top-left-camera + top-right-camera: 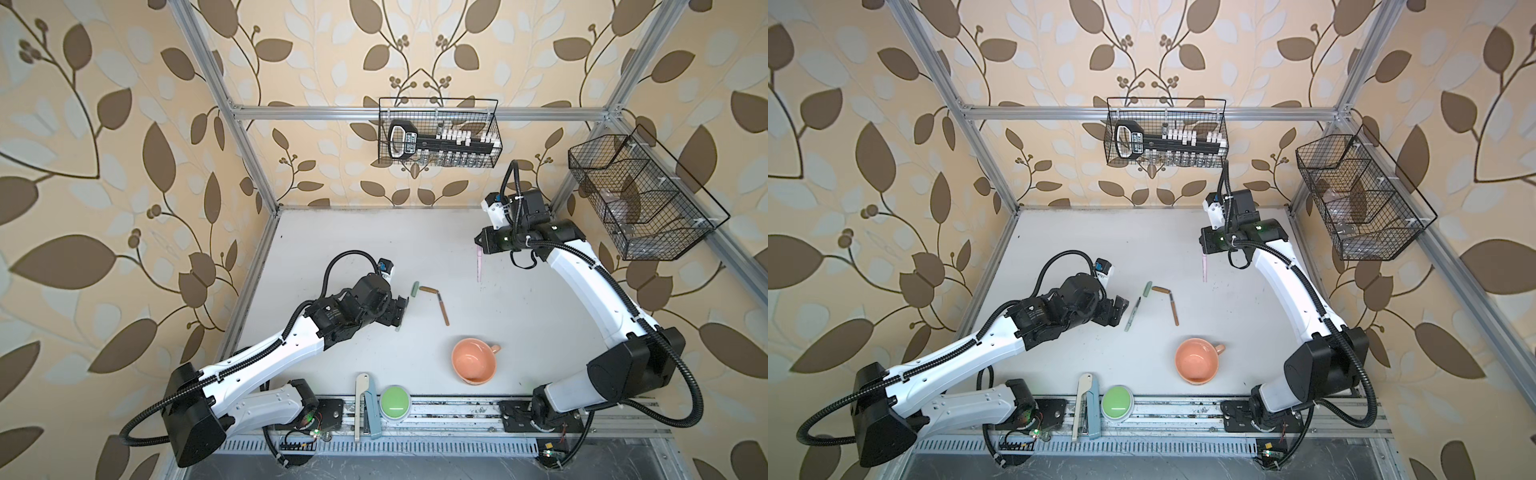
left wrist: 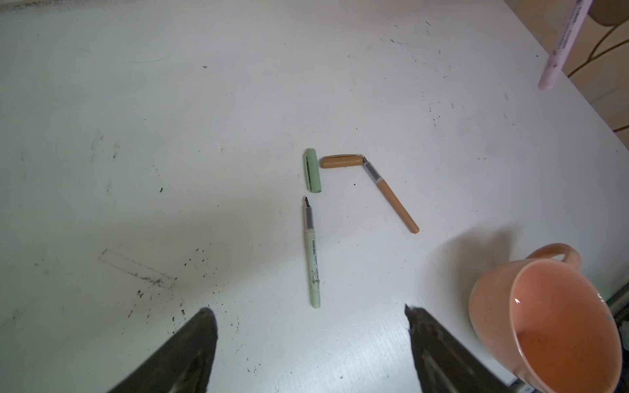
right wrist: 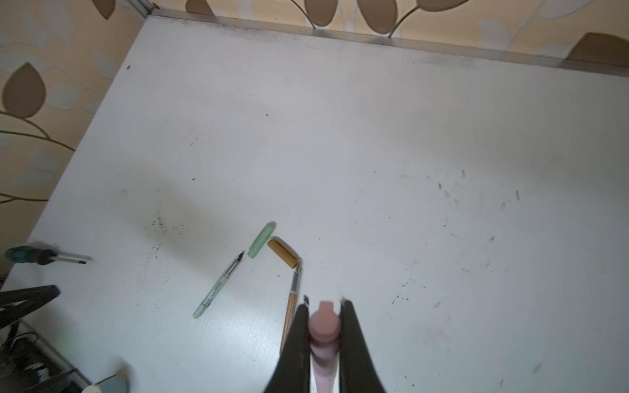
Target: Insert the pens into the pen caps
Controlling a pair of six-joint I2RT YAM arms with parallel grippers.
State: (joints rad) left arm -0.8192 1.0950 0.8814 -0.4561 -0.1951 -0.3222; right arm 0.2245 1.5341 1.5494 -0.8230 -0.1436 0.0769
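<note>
I need to use my right gripper to set the pale pink pen on the bare table [image 1: 499,276] [image 3: 470,296] well behind the handle of the peach mug. The pen now hangs above the table.
My left gripper [image 1: 401,309] [image 2: 308,309] hangs open over the table, just left of the grey-green pen [image 1: 1132,314] [image 2: 312,258], which lies flat with its dark tip toward the pale green cap [image 1: 414,289] [image 2: 313,170]. The tan-brown pen [image 1: 443,311] [image 2: 391,200] lies with its tip touching the end of the tan-brown cap [image 1: 428,289] [image 2: 342,161], at an angle to it. My right gripper [image 1: 478,245] [image 3: 325,301] is shut on the pale pink pen [image 1: 479,266] [image 3: 325,323], which hangs at a slant above the table. Its wider pink top end, which looks like the pink cap, sits between the fingers.
A peach mug [image 1: 473,360] stands upright near the front. A green button [image 1: 395,401] and a white-and-blue tool [image 1: 365,407] sit at the front edge. A teal-handled screwdriver [image 3: 34,255] lies at the left edge. Wire baskets [image 1: 438,133] [image 1: 640,199] hang on the walls.
</note>
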